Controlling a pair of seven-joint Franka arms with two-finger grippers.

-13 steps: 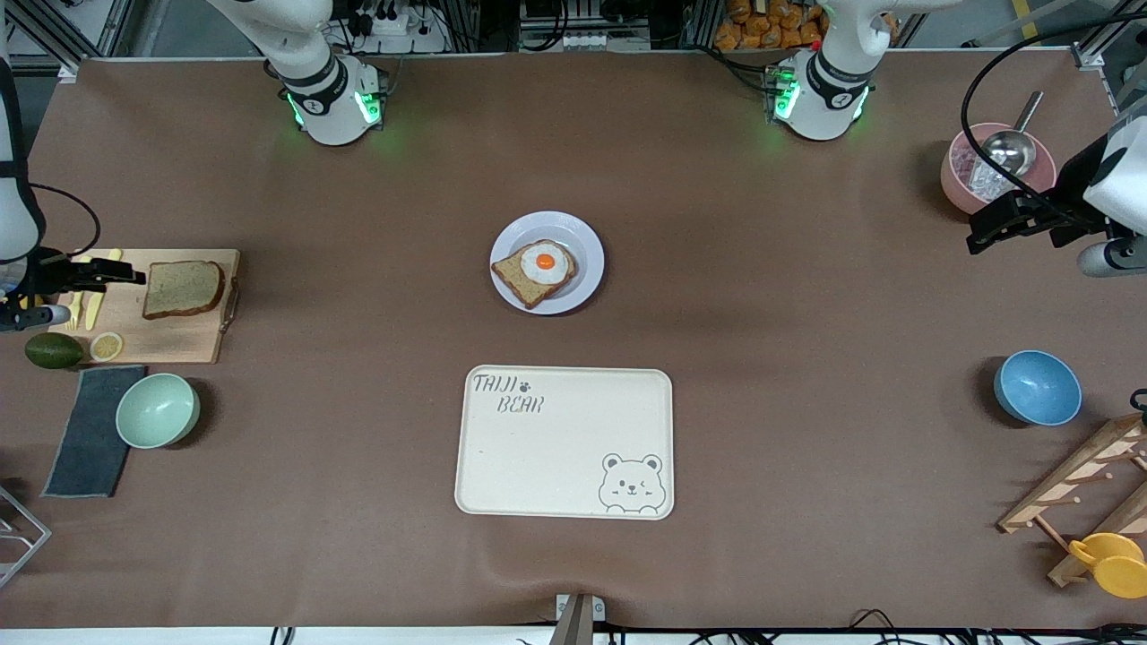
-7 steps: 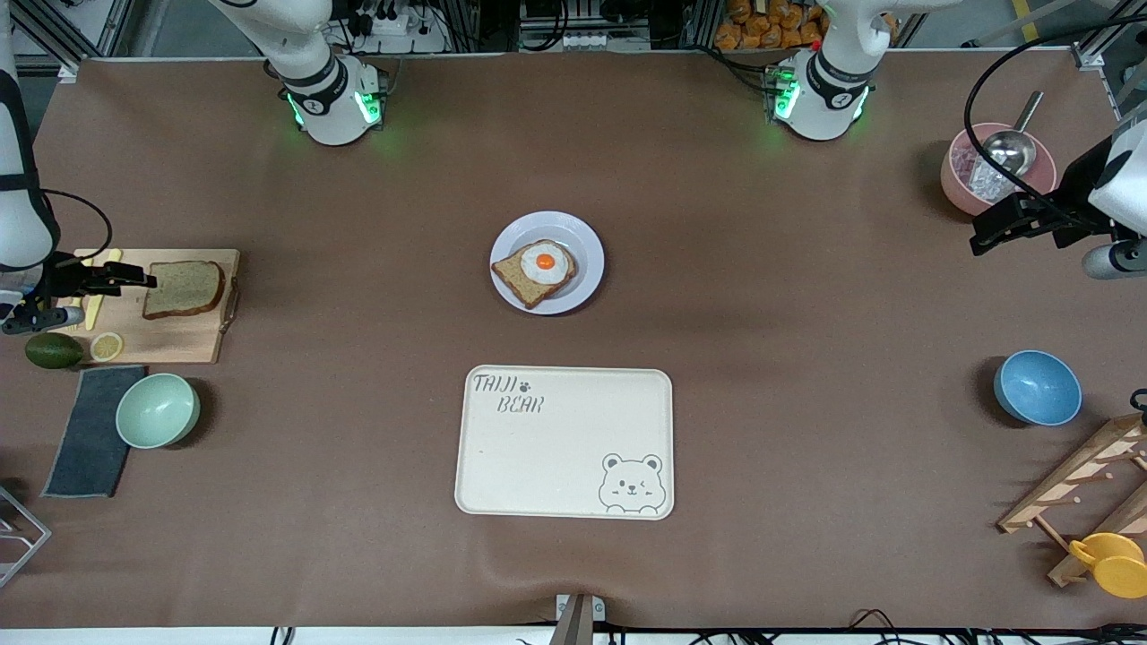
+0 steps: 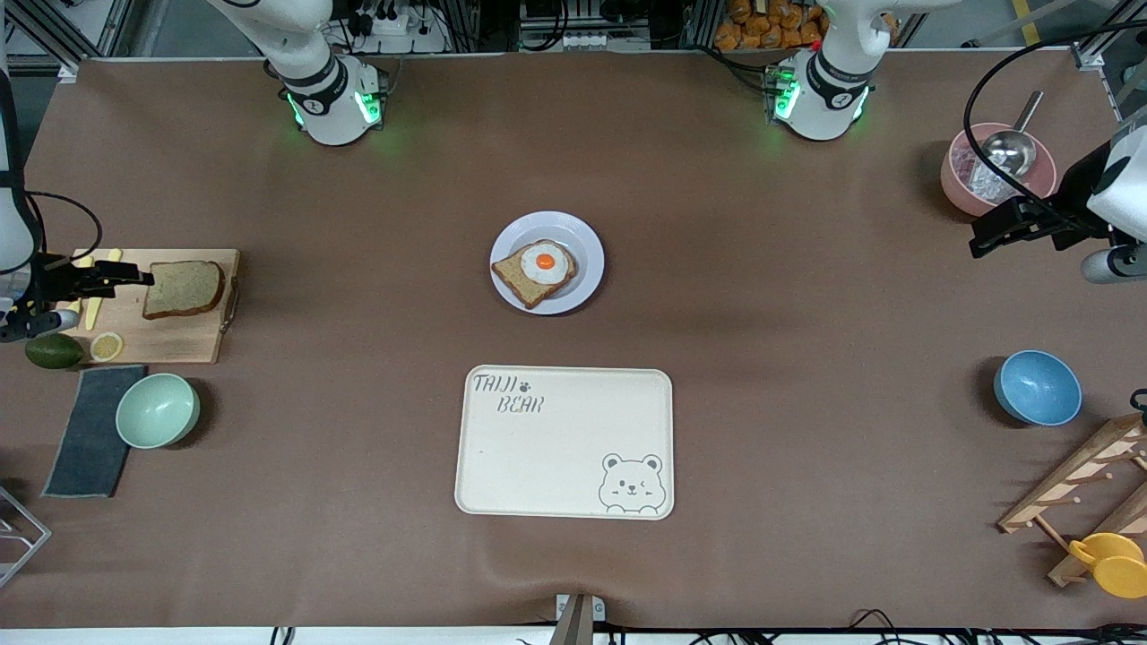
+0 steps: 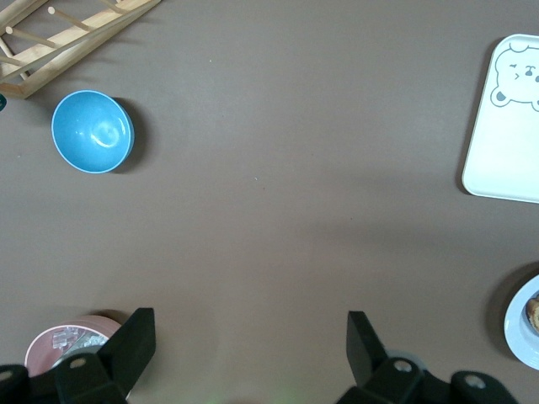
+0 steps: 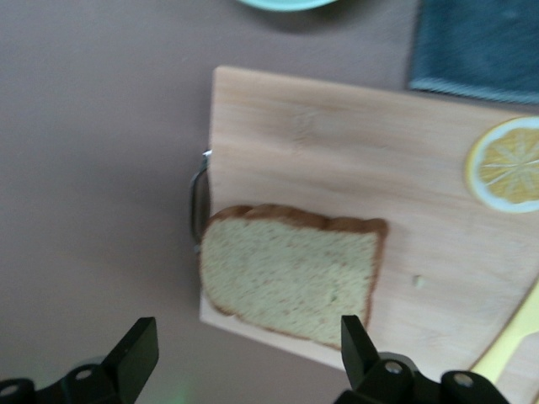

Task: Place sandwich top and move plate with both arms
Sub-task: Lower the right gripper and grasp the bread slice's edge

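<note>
My right gripper should grip the sandwich top on the middle of the sandwich top's short edge [image 3: 150, 291] [image 5: 373, 282], the one farthest from the cutting board's metal handle.
The sandwich top [image 3: 184, 288], a plain tan bread slice with a brown crust, lies on a wooden cutting board [image 3: 170, 336] at the right arm's end of the table. It also shows in the right wrist view [image 5: 290, 282]. My right gripper [image 3: 127, 274] hangs open and empty over the board beside the slice, which sits just ahead of the open gripper [image 5: 248, 334]. The lavender-white plate [image 3: 589, 246] sits mid-table and holds a toast slice with a fried egg [image 3: 536, 269]. My left gripper [image 3: 978, 239] is open and empty [image 4: 250, 326] over bare table near the pink bowl.
A lemon slice [image 3: 107, 346], an avocado [image 3: 54, 350], a mint bowl [image 3: 158, 410] and a dark cloth [image 3: 88, 434] lie round the board. The bear-print tray [image 3: 556, 448] lies nearer the camera than the plate. A pink bowl with a scoop [image 3: 963, 184], a blue bowl [image 3: 1037, 387] and a wooden rack [image 3: 1071, 488] stand at the left arm's end.
My right gripper has edged a little over the cutting board toward the bread slice. The left gripper has barely shifted. The bread and the plate have not moved.
</note>
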